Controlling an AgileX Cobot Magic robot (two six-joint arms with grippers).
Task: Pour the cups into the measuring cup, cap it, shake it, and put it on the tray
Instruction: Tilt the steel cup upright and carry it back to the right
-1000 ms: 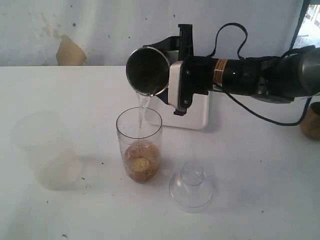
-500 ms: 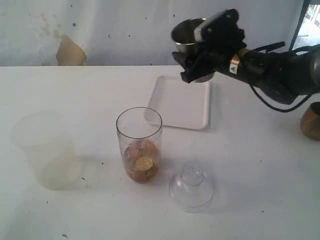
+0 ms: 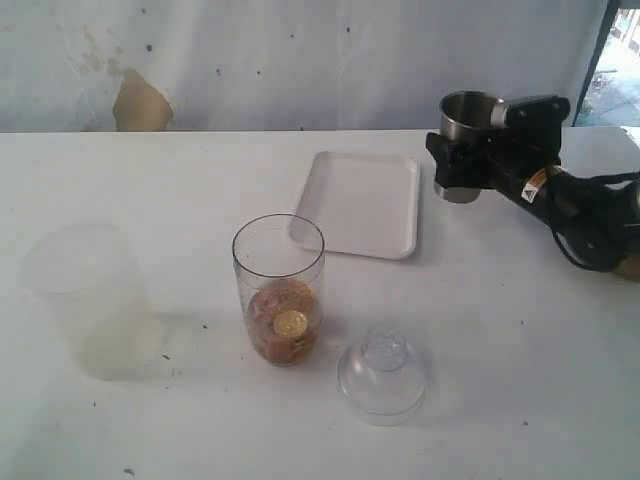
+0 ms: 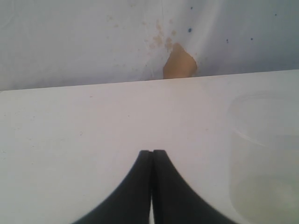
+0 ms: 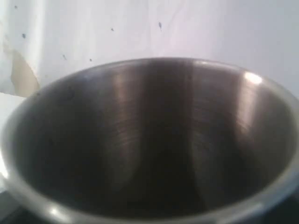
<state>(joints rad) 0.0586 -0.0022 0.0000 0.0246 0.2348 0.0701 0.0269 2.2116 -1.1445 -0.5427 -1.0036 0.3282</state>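
Note:
The steel tumbler will go down from my right gripper onto the bare table (image 3: 453, 221), where I should set it close beside the edge of the white tray.
The clear measuring cup (image 3: 279, 288) stands upright mid-table with brown and yellow contents at its bottom. The clear dome cap (image 3: 382, 373) lies on the table to its right. Behind them lies the white tray (image 3: 358, 203). My right gripper (image 3: 478, 152) is shut on the steel tumbler (image 3: 464, 144), held upright just above the table to the right of the tray; the tumbler's inside (image 5: 154, 140) fills the right wrist view. The brown wooden cup (image 3: 630, 265) is barely seen behind the right arm. My left gripper (image 4: 152, 153) is shut with nothing in it, over bare table.
A wide frosted plastic cup (image 3: 90, 298) stands at the left of the table; it also shows beside the left gripper as the frosted cup (image 4: 264, 154). A wall with a tan patch (image 3: 138, 104) runs behind the table.
The right gripper stopped pouring, turned the steel tumbler upright and carried it right and down, away from the measuring cup to beyond the tray.

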